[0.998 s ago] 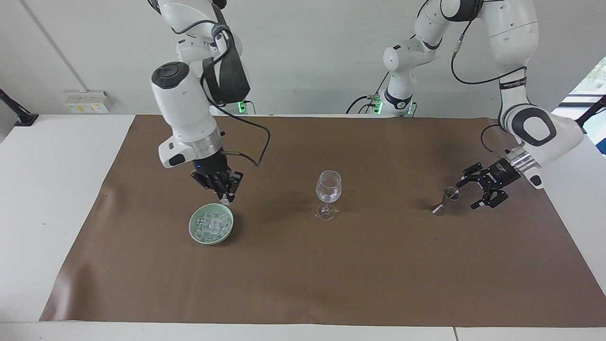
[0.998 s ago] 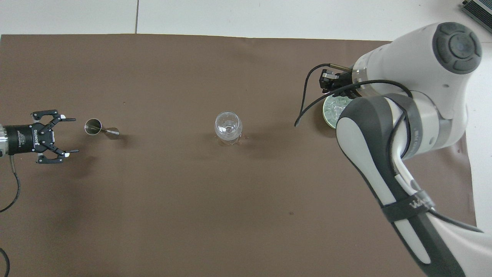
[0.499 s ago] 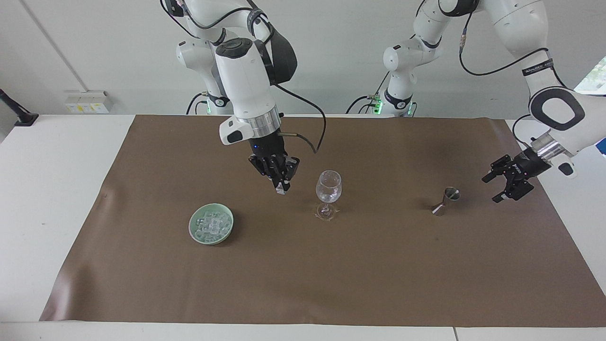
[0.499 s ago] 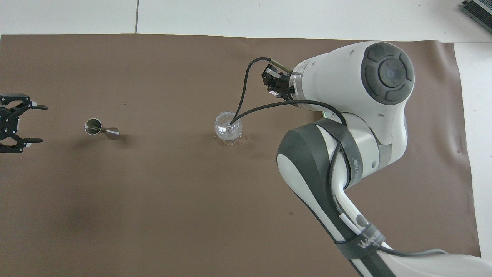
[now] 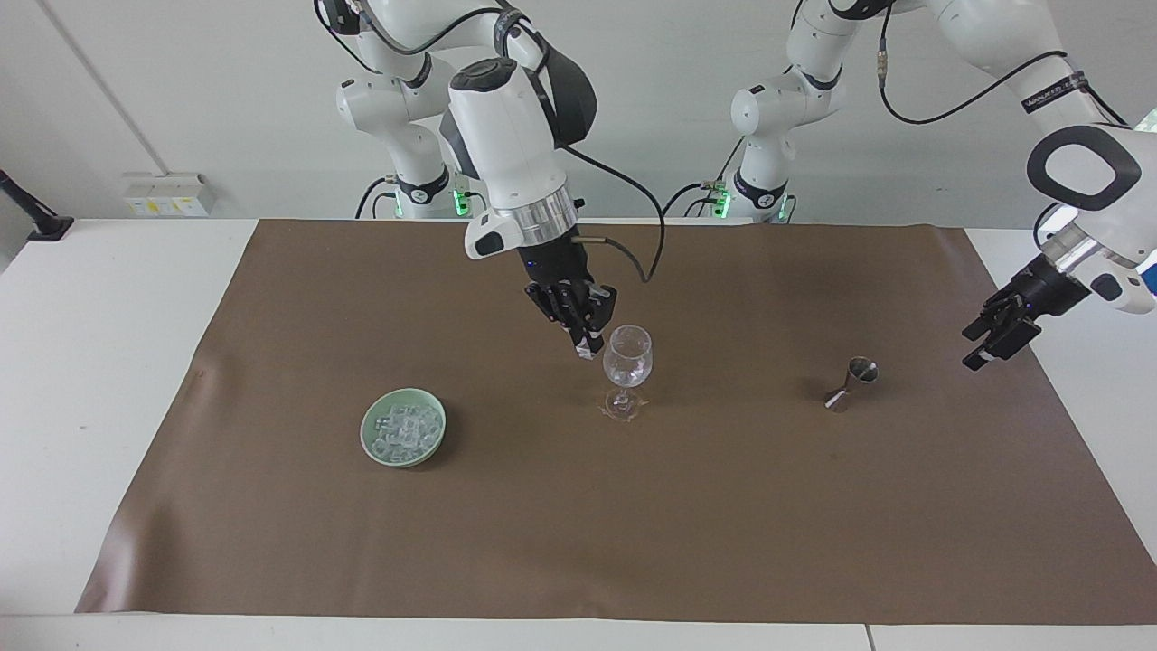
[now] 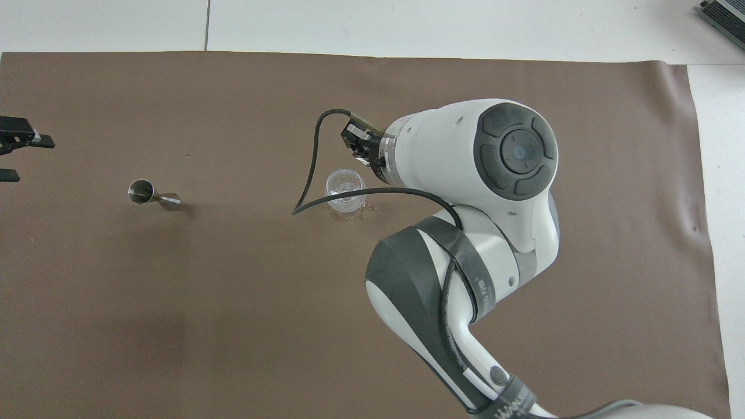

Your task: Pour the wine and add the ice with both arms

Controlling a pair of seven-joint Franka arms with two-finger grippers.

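Note:
Next, I release the small ice cube from my right gripper inside the clear stemmed glass (image 6: 345, 192) standing mid-mat.
A clear stemmed glass (image 5: 627, 357) (image 6: 345, 187) stands upright mid-mat. My right gripper (image 5: 587, 348) hangs just beside its rim, toward the right arm's end, shut on a small clear ice cube. The rest of the ice (image 5: 405, 427) lies heaped in a pale green bowl (image 5: 366, 432), which the right arm hides in the overhead view. A steel jigger (image 5: 852, 383) (image 6: 152, 195) stands toward the left arm's end of the table. My left gripper (image 5: 990, 348) (image 6: 23, 157) is open and empty over the mat's edge, well clear of the jigger. I cannot make out the wine.
A brown mat (image 5: 633, 524) covers most of the white table (image 5: 108, 380). The right arm's white forearm (image 6: 477, 233) stretches over the mat on the robots' side of the glass, and its black cable loops over the glass.
The right gripper carried an ice cube from over the bowl to beside the glass rim. The left gripper drew back from the jigger toward its end of the table and rose.

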